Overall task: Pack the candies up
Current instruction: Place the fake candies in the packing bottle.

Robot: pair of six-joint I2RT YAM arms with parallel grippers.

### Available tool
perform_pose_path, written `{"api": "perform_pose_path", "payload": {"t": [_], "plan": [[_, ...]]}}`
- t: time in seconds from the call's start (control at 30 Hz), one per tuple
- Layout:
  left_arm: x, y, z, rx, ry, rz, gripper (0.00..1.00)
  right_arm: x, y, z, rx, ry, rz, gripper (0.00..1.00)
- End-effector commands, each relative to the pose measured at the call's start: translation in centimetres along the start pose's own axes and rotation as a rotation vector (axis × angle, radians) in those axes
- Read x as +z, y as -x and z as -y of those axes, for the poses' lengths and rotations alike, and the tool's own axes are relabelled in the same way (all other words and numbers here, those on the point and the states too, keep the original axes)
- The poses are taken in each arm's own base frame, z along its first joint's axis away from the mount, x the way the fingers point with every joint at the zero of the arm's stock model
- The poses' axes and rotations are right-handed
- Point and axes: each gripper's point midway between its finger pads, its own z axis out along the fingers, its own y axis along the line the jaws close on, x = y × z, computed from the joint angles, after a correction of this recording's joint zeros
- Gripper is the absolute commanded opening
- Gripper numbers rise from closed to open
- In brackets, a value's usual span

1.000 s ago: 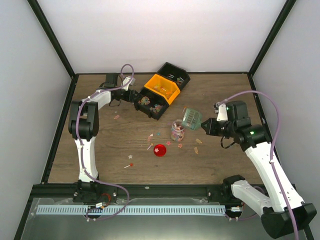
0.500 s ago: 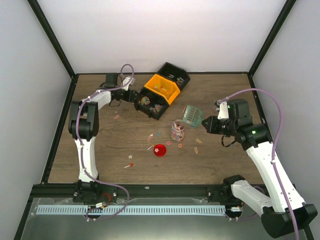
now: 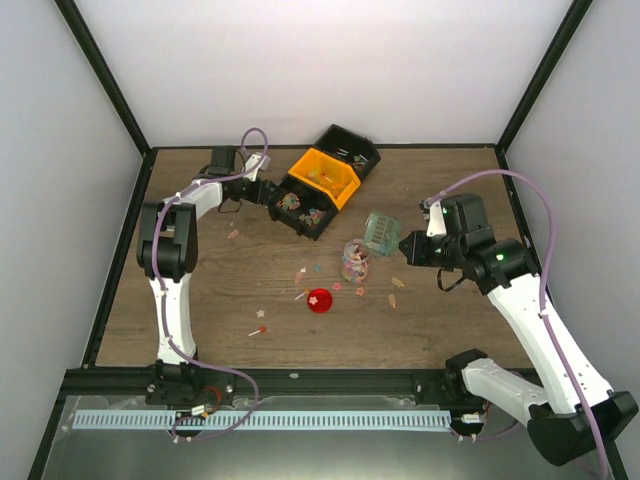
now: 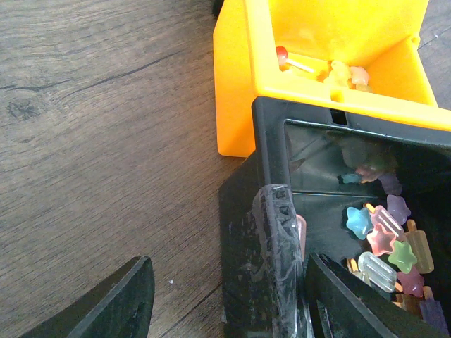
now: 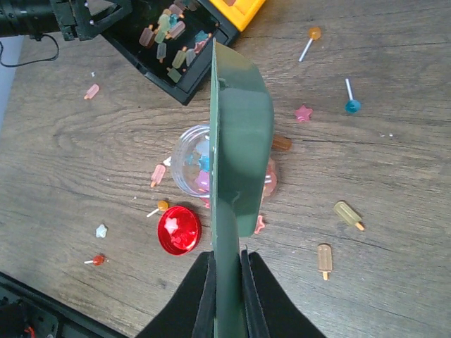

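Observation:
Next, my right gripper puts the green scoop down on the bare wood (image 3: 413, 240) (image 5: 406, 107) just to the right of the blue lollipop.
My right gripper (image 3: 410, 245) (image 5: 227, 257) is shut on the handle of the green scoop (image 3: 382, 232) (image 5: 239, 155), held on edge just above the clear jar (image 3: 355, 260) (image 5: 189, 165). The jar holds some candies (image 5: 201, 165). Other candies (image 5: 348, 214) lie loose on the wood around it. My left gripper (image 3: 262, 192) (image 4: 227, 264) is open, its jaws astride the near wall of a black bin (image 3: 305, 208) (image 4: 271, 232) that holds more candies (image 4: 384, 239). The right finger is inside the bin; the left finger stands well off the wall.
The round red lid (image 3: 319, 300) (image 5: 179, 230) lies open side up, front-left of the jar. An orange bin (image 3: 322, 175) (image 4: 331, 42) with a few sweets adjoins the black one, and another black bin (image 3: 350, 150) sits behind it. Stray sweets (image 3: 258, 329) lie front left.
My right gripper has carried the scoop a little left and back, closer over the jar. The left arm and the bins have not moved.

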Motion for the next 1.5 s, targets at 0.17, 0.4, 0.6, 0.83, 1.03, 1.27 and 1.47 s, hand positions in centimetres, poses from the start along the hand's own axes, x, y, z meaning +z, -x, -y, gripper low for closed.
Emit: {"api": "perform_pose_path", "payload": {"t": [0.17,0.4,0.6,0.83,1.03,1.27,1.47], "plan": [[0.0,-1.5,-0.7,-0.025,0.016,-0.038,0.60,-1.8,1.7,-0.6,-0.028,-0.036,0.048,0.01],[0.0,-1.5,-0.7,-0.024,0.015,-0.037,0.60,-1.6,1.3,-1.4,-0.043,-0.042,0.033,0.01],[0.0,-1.5,-0.8,-0.026,0.017,-0.038,0.60,-1.7,0.9,-1.3,-0.040,-0.048,0.019,0.01],[0.0,-1.5,-0.8,-0.027,0.017,-0.037,0.60,-1.6,0.7,-1.6,-0.048,-0.102,-0.006,0.01],[-0.2,-1.5,-0.7,-0.031,0.008,-0.034,0.60,-1.4,0.6,-2.4,-0.061,-0.127,-0.009,0.01],[-0.3,-1.5,-0.7,-0.032,0.006,-0.034,0.60,-2.3,1.4,-2.9,-0.053,-0.112,0.026,0.01],[-0.8,-0.9,-0.3,-0.028,0.001,-0.011,0.60,-3.8,3.1,-4.6,-0.023,-0.014,0.118,0.01]]}}
